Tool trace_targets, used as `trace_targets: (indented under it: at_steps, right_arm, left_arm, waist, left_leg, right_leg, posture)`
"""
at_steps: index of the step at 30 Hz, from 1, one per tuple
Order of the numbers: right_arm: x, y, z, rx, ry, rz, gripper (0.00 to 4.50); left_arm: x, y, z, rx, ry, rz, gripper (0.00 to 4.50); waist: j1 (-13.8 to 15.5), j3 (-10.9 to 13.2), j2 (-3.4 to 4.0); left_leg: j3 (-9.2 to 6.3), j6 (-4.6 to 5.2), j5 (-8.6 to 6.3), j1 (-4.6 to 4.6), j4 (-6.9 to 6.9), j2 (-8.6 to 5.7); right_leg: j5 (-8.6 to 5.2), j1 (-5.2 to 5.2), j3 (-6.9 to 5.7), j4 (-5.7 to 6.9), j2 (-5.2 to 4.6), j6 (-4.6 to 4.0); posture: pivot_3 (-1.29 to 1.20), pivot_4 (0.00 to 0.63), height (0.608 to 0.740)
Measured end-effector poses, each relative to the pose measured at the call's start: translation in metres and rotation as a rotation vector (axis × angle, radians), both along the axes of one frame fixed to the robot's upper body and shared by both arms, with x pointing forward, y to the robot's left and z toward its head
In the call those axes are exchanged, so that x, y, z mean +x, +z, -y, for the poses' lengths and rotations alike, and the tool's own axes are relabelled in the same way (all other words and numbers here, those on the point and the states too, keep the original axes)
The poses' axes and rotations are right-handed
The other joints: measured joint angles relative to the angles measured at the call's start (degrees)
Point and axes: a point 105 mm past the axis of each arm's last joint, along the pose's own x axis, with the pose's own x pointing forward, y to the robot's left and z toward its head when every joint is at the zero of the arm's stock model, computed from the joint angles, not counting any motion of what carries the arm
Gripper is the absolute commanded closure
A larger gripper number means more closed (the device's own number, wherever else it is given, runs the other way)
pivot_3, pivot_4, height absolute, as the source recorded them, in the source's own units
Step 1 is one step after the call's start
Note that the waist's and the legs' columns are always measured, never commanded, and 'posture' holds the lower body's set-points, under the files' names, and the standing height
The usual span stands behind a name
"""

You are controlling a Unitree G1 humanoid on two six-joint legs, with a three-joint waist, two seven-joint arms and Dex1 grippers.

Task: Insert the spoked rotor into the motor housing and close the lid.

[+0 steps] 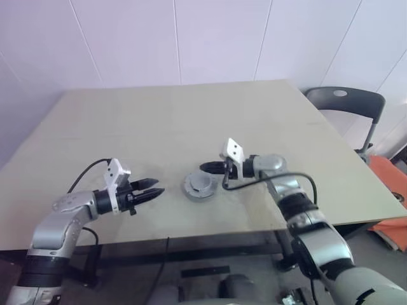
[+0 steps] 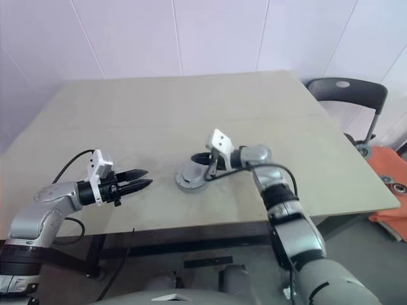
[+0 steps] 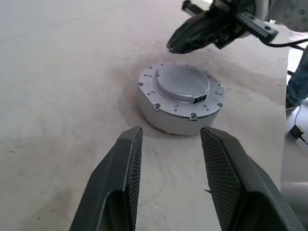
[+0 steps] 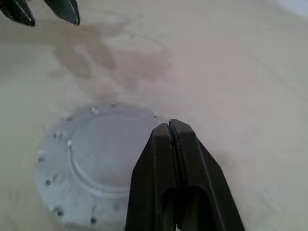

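The fingers of my right gripper are closed over one edge of the grey lid, so I need to open them wide and grab the lid's raised middle (image 1: 201,182) from both sides.
The motor housing (image 3: 163,118) is a short round silver cup standing on the table (image 1: 159,121) between my two grippers. The grey lid (image 3: 183,83) lies flat on top of it, with small holes around its rim. The spoked rotor is hidden. My left gripper (image 3: 172,132) is open and empty, level with the housing and a short way to its left, pointing at it. My right gripper (image 1: 203,168) is shut on nothing and hovers just above the housing's right edge, pointing left. In the right wrist view its closed fingers (image 4: 170,144) stand over the lid (image 4: 96,154).
The wooden table's front edge (image 1: 210,232) runs just below both arms. A dark chair (image 1: 346,105) stands past the table's right corner, with an orange object (image 1: 391,184) on the floor beside it. A black cable (image 1: 267,181) loops from my right wrist.
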Motion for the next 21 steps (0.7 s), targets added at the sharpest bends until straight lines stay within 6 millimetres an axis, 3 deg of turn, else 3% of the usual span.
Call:
trace_targets:
  at_steps: [4,7,10,16,21]
  right_arm:
    - [-0.007,0.026,-0.007,0.022,-0.011,0.172,4.47]
    - [-0.019,0.028,-0.007,0.02,-0.005,0.21,4.47]
    - [-0.03,0.017,-0.008,0.004,0.011,0.168,3.9]
    - [-0.035,0.005,-0.003,-0.053,0.011,0.127,1.89]
    - [-0.032,0.0,-0.006,-0.055,-0.015,0.117,1.89]
  left_arm:
    - [-0.004,-0.002,0.001,-0.001,-0.009,-0.007,2.43]
    - [-0.005,-0.004,0.001,-0.004,-0.011,-0.017,2.43]
    - [-0.006,-0.004,0.001,-0.004,-0.013,-0.019,2.43]
    - [-0.006,-0.005,0.003,-0.005,-0.02,-0.03,2.43]
    - [-0.005,-0.004,0.006,-0.004,-0.03,-0.034,2.43]
  waist:
    - [0.1,0.0,0.01]
    - [0.4,0.0,-0.01]
    - [0.3,0.0,-0.03]
    - [0.2,0.0,-0.05]
    - [0.3,0.0,-0.05]
  left_leg:
    - [-0.03,0.01,0.01,0.12,0.03,0.05]
    - [-0.05,0.01,0.01,0.12,0.07,0.0]
    - [0.0,0.01,0.01,0.09,0.13,-0.05]
    - [-0.01,0.02,0.01,0.16,0.19,-0.04]
    - [-0.02,0.02,0.01,0.15,0.17,-0.04]
  right_leg:
    - [-0.01,0.06,-0.03,0.09,0.14,-0.01]
    - [-0.02,0.14,-0.08,0.03,0.14,-0.01]
    - [-0.03,0.18,-0.04,-0.05,0.11,-0.02]
    - [-0.05,0.25,-0.04,-0.06,0.18,-0.05]
    - [-0.04,0.25,-0.05,-0.06,0.22,-0.02]
  posture:
    - [0.0,0.0,0.74]
    - [0.0,0.0,0.74]
    - [0.0,0.0,0.74]
    - [0.0,0.0,0.74]
    - [0.0,0.0,0.74]
